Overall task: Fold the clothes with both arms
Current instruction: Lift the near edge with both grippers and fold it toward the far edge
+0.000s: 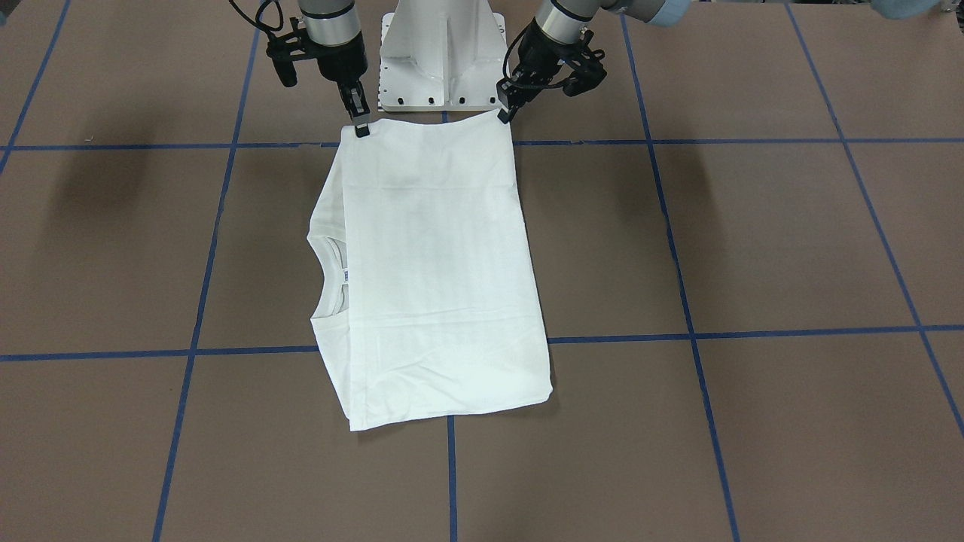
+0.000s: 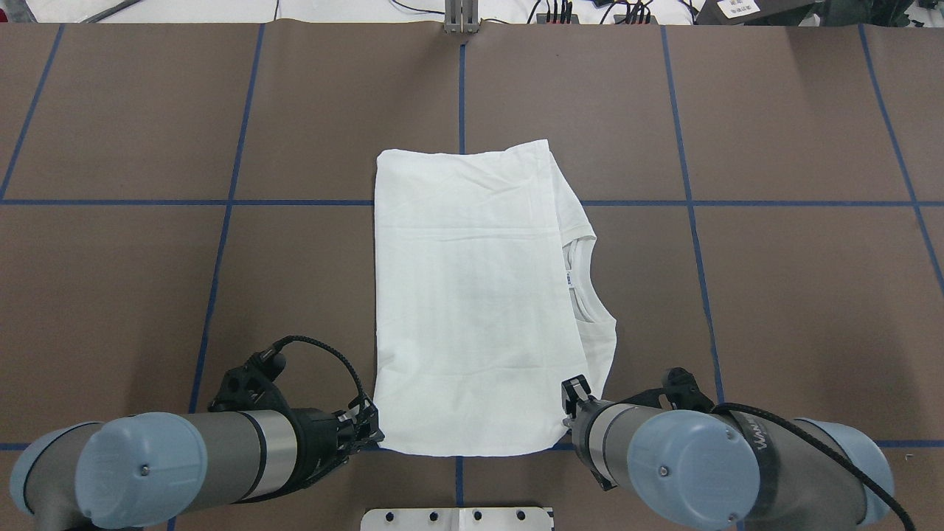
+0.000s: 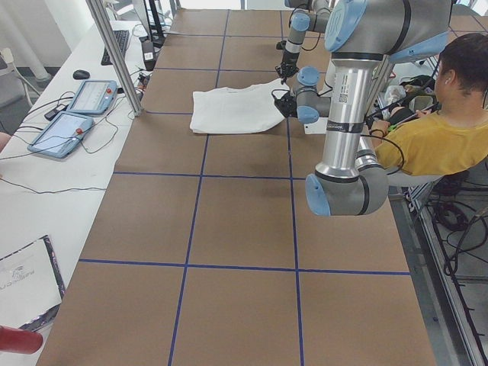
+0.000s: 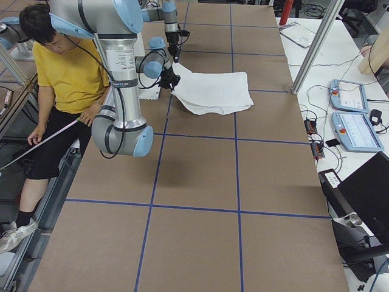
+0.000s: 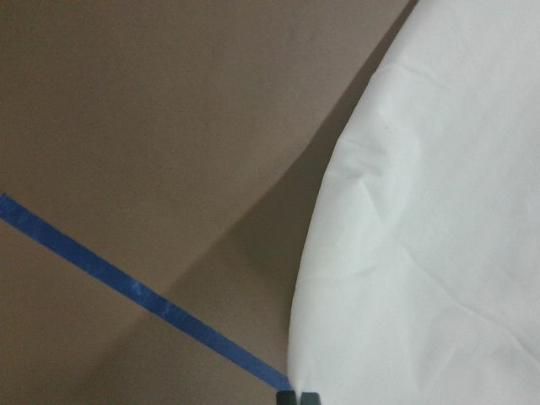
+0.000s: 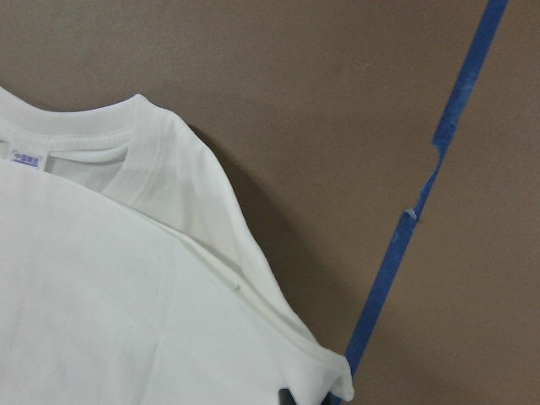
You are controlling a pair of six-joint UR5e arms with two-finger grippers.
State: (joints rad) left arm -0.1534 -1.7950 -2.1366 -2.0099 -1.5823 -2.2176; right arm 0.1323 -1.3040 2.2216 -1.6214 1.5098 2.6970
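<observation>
Next, my left gripper needs to carry the T-shirt's corner on the long edge (image 1: 539,324) opposite the collar, now by the blue tape, toward the far edge; it's too early to let go.
The white T-shirt (image 1: 437,263) lies folded into a long rectangle on the brown table, with its ribbed collar (image 2: 584,284) and small label (image 6: 27,159) showing along one side. My left gripper (image 2: 375,435) is shut on the shirt's corner nearest the robot, fingertips (image 5: 297,396) together at the cloth edge (image 5: 422,236). My right gripper (image 2: 569,398) is shut on the other near corner, by the shoulder (image 6: 211,211). In the front-facing view the left gripper (image 1: 505,114) and right gripper (image 1: 361,126) pinch the two top corners. A shadow under the cloth shows that edge slightly raised.
The white pedestal base (image 1: 440,60) stands just behind the held edge. Blue tape lines (image 2: 461,96) grid the table. A person in a yellow shirt (image 3: 438,141) sits behind the robot. Two tablets (image 4: 349,109) and cables lie on a side bench.
</observation>
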